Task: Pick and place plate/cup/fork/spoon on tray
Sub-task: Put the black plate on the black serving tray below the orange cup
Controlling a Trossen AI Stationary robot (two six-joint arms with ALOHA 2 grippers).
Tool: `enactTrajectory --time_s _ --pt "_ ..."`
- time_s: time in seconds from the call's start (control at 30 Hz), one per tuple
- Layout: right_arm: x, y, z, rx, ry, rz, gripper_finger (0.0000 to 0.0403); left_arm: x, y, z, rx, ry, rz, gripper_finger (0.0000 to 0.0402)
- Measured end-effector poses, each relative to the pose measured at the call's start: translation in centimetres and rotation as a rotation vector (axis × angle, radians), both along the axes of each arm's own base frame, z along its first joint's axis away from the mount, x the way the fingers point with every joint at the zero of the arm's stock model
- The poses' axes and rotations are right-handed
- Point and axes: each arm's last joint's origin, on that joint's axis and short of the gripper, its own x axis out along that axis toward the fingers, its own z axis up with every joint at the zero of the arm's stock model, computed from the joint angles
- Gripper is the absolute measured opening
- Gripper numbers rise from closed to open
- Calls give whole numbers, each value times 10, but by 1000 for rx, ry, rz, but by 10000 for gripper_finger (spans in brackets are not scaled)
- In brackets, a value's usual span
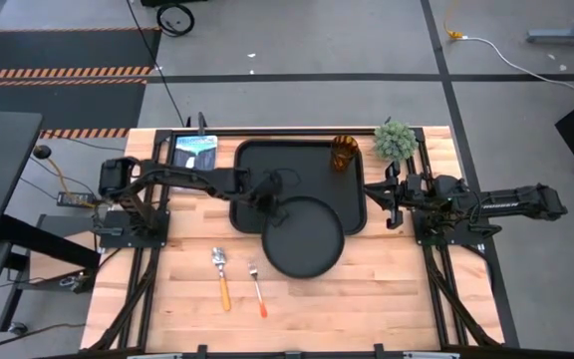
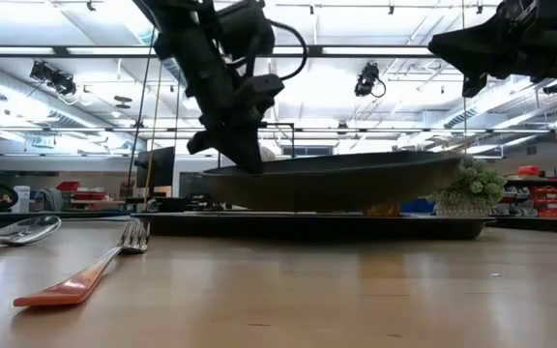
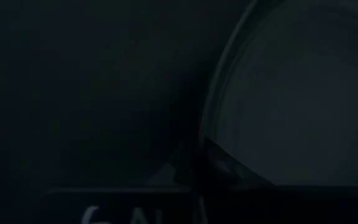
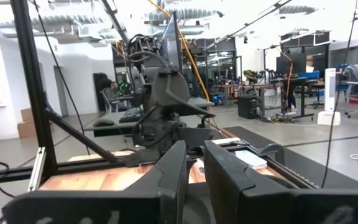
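The round black plate, now half over the tray's near edge, will be let go by my left gripper in the middle of the black tray (image 1: 305,191), where it sits beside the amber cup.
The round black plate (image 1: 304,239) sits half over the near edge of the black tray (image 1: 252,160), and in the low view the plate (image 2: 356,181) shows just above the tray (image 2: 317,226). My left gripper (image 1: 273,203) is shut on the plate's far left rim. The amber cup (image 1: 344,153) stands in the tray's far right corner. The spoon (image 1: 221,276) and the fork (image 1: 257,287) lie flat on the wood near the front. My right gripper (image 1: 387,196) waits empty just right of the tray, its fingers close together. My left gripper pinches the plate's rim (image 3: 211,106) at its far left side between its two fingers (image 2: 243,155). The fingers slant down from the table's left. The plate stays about level; whether its underside touches the tray's near edge, I cannot tell.
A small green plant (image 1: 395,140) stands at the far right, beside the tray's corner. A flat tablet-like object (image 1: 195,152) lies at the far left of the tray. Bare wood stretches along the table's near side around the cutlery.
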Motion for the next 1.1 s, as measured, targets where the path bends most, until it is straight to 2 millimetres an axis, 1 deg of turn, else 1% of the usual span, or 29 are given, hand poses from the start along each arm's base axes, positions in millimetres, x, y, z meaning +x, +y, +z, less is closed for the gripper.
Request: enactTrajectory --time_s 0.17,0.4,0.57,1.1 --pt "0 -3 0 1 -4 -30 64 0 18 2 45 -31 17 13" --pt "-1 -5 0 30 -8 -51 64 -1 33 0 85 -25 48 14" --pt "0 -5 0 37 -3 -49 64 0 36 -3 119 -12 78 15" --pt "4 -6 -4 44 36 -76 64 -1 33 -4 117 8 70 15"
